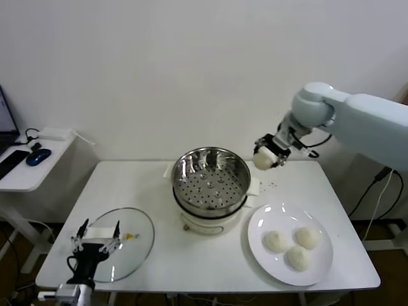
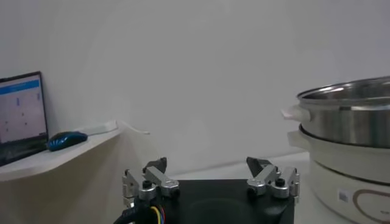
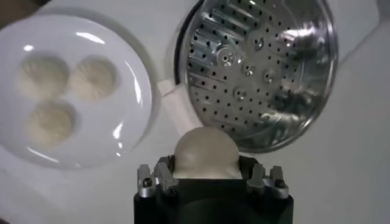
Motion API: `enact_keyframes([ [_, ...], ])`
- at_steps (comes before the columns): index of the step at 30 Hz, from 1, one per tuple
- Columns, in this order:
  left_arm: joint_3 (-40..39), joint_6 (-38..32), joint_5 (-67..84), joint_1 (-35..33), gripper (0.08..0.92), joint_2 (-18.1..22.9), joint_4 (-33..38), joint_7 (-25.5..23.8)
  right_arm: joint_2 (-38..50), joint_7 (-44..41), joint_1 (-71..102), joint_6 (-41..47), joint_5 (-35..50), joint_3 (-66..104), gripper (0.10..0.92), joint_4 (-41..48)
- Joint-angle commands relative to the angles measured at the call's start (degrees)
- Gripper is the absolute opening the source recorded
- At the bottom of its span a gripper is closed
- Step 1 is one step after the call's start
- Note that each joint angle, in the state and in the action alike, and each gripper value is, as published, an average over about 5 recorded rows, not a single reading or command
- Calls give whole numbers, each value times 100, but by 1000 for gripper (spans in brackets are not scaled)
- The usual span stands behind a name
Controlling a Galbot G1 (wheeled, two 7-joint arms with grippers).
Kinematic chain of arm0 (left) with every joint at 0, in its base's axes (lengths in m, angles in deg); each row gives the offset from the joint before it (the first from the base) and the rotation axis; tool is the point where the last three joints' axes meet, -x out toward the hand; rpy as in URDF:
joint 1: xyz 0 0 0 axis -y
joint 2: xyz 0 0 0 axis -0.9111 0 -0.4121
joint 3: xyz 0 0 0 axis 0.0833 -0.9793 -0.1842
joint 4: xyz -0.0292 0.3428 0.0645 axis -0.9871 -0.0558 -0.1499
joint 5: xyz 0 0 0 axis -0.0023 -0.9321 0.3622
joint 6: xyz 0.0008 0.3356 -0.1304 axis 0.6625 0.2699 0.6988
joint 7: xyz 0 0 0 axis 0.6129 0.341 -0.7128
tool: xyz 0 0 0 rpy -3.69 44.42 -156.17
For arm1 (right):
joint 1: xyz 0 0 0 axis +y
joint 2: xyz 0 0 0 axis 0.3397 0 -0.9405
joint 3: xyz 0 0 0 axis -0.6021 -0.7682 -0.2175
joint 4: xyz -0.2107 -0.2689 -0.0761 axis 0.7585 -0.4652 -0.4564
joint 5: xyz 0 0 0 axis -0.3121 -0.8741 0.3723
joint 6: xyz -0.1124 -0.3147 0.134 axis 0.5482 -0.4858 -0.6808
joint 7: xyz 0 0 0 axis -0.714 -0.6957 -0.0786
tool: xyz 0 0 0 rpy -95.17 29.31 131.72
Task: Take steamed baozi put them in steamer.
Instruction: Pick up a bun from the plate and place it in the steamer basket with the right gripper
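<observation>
My right gripper is going to release the baozi on the steamer's perforated bottom, setting it free close to the steamer's back side (image 1: 216,168) (image 3: 262,105).
My right gripper (image 1: 266,155) is shut on one off-white baozi (image 1: 262,160), held in the air just right of the steamer (image 1: 211,173) and above its rim level. The wrist view shows that baozi (image 3: 205,152) between the jaws, beside the shiny perforated steamer basket (image 3: 262,61), which holds no buns. Three more baozi (image 1: 294,247) lie on a white plate (image 1: 262,223) at the front right; they also show in the right wrist view (image 3: 58,91). My left gripper (image 1: 95,239) is open, parked low over the glass lid at the front left.
A round glass lid (image 1: 137,223) lies flat at the table's front left. The steamer sits on a white pot base (image 1: 204,224), seen side-on in the left wrist view (image 2: 350,131). A side desk (image 1: 25,169) with a blue mouse stands to the left.
</observation>
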Motion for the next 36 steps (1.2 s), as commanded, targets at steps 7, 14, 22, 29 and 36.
enact_keyframes([
  [7,16,71,-1,83,823,-128,77,-79,-2414,43,826,-1318,-2161,865,671,1442],
  [14,42,42,19,73,823,-156,50,-75,-2798,71,1397,-1436,-2456,945,665,2200],
  [22,50,-6,28,25,823,-179,-16,-69,-2905,137,1862,-1536,-2901,1149,670,2636],
  [29,65,91,132,-39,823,-165,169,-112,-2984,193,2132,-1638,-3247,1337,670,2915],
  [36,72,95,105,-13,823,-153,185,-114,-3002,201,2306,-1647,-3366,1379,678,2980],
])
